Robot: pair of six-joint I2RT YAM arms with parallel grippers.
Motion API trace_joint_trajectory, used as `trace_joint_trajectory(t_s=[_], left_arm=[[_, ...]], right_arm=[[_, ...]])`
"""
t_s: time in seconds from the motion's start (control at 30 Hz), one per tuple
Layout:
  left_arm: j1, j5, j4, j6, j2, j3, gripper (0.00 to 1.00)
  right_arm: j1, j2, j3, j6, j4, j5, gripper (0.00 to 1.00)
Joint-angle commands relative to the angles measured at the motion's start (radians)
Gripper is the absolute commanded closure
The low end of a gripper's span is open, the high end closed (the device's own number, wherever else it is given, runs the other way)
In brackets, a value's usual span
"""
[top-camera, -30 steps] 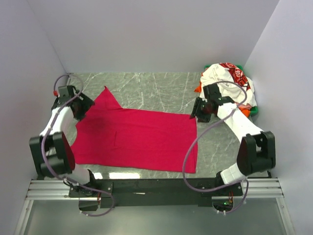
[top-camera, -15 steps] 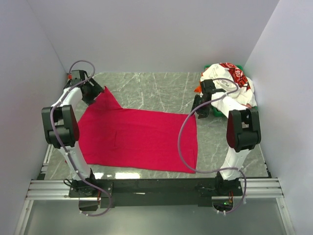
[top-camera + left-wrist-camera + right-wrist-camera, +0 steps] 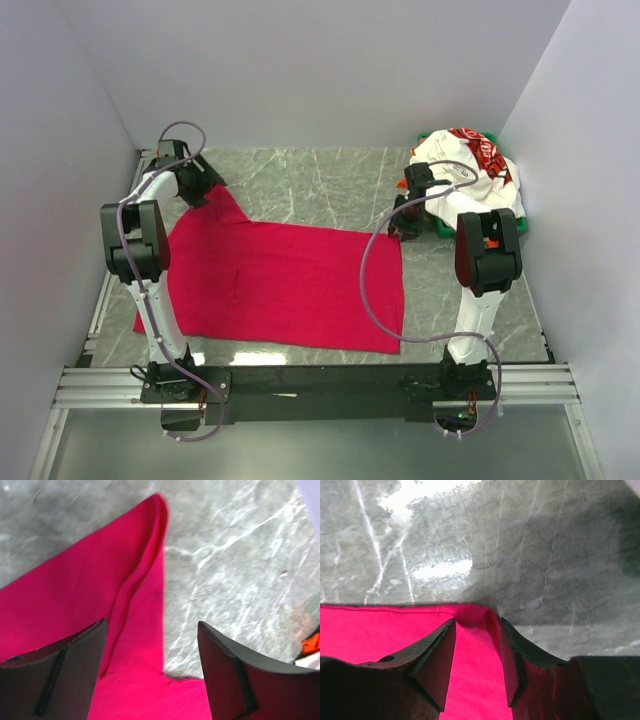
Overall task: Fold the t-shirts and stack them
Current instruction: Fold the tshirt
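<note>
The sleeve's far corner (image 3: 219, 187) (image 3: 159, 511), at the end of the raised fold of the crimson red t-shirt, will be gripped by my left gripper as it closes.
A crimson red t-shirt (image 3: 290, 280) lies spread flat on the marble table. My left gripper (image 3: 207, 186) hovers over its far left sleeve. In the left wrist view my left gripper (image 3: 151, 625) is wide open and empty above the sleeve (image 3: 100, 580). My right gripper (image 3: 400, 226) is at the shirt's far right corner. In the right wrist view my right gripper (image 3: 477, 622) has its jaws half closed, with the corner of the red cloth (image 3: 475, 645) bunched up between them. A white t-shirt with red-and-black print (image 3: 465, 165) tops a pile at the far right.
The pile of t-shirts sits in a green basket (image 3: 520, 228) in the far right corner, just behind my right arm. Orange cloth (image 3: 405, 182) pokes out at its left side. White walls close in the table on the left, back and right.
My left gripper moved toward the back, from the shirt's left edge up to the far sleeve. My right arm drew upright and the gripper came down onto the far right corner.
</note>
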State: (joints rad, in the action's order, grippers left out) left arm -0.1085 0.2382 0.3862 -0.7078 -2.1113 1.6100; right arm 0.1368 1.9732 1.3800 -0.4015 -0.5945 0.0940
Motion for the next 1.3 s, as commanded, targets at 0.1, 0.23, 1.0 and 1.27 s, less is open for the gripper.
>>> trace_joint_trajectory(t_s=[0.1, 0.23, 1.0, 1.27], left_arm=[[0.001, 0.047, -0.021, 0.027, -0.053, 0.106, 0.22], [0.003, 0.042, -0.009, 0.028, -0.093, 0.165, 0.23], [0.029, -0.039, 0.003, -0.021, -0.271, 0.369, 0.30], [0.036, -0.063, 0.009, -0.030, -0.303, 0.404, 0.45]], right_arm=[[-0.008, 0.007, -0.004, 0.003, 0.027, -0.017, 0.59], [-0.008, 0.007, -0.021, 0.000, 0.032, -0.016, 0.69], [-0.008, 0.001, -0.036, -0.008, 0.030, -0.008, 0.82], [-0.006, 0.015, -0.015, -0.005, 0.021, -0.007, 0.83]])
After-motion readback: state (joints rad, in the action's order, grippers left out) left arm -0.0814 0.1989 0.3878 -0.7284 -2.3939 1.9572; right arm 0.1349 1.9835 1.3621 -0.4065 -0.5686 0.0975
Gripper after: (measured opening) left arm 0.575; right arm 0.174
